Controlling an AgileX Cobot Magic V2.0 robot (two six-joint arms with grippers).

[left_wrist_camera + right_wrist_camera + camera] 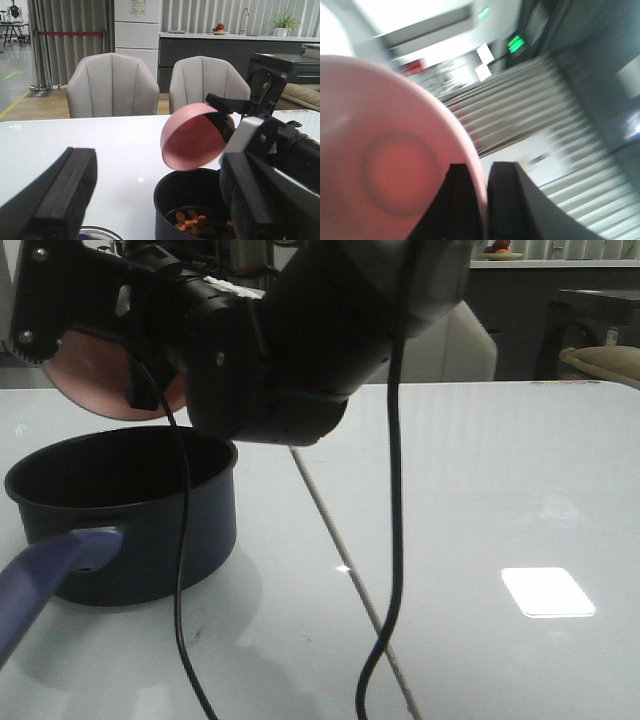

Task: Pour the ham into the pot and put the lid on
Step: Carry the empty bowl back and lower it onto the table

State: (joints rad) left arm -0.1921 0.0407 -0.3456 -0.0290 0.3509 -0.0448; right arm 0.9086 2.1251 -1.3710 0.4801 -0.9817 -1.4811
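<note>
I will open my right gripper to release the salmon-pink bowl on the table point(478, 558), between the dark pot and the bright white patch.
The dark navy pot point(130, 530) stands at the left of the table, its blue-purple handle point(45, 585) pointing toward me. Orange ham chunks point(192, 222) lie on its black bottom. My right gripper point(482, 200) is shut on the rim of the salmon-pink bowl point(192, 137), which is tipped on its side and empty above the pot's far rim; the bowl also shows in the front view point(95, 365). My left gripper point(160, 210) is open and empty, near the pot. A silver rim of the lid point(100, 232) peeks in at the frame edge of the left wrist view.
My right arm point(300, 330) and its hanging cables point(395, 490) cross the middle of the front view. A thin grey cable hangs in front of the white table. Two grey chairs point(112, 85) stand behind the table.
</note>
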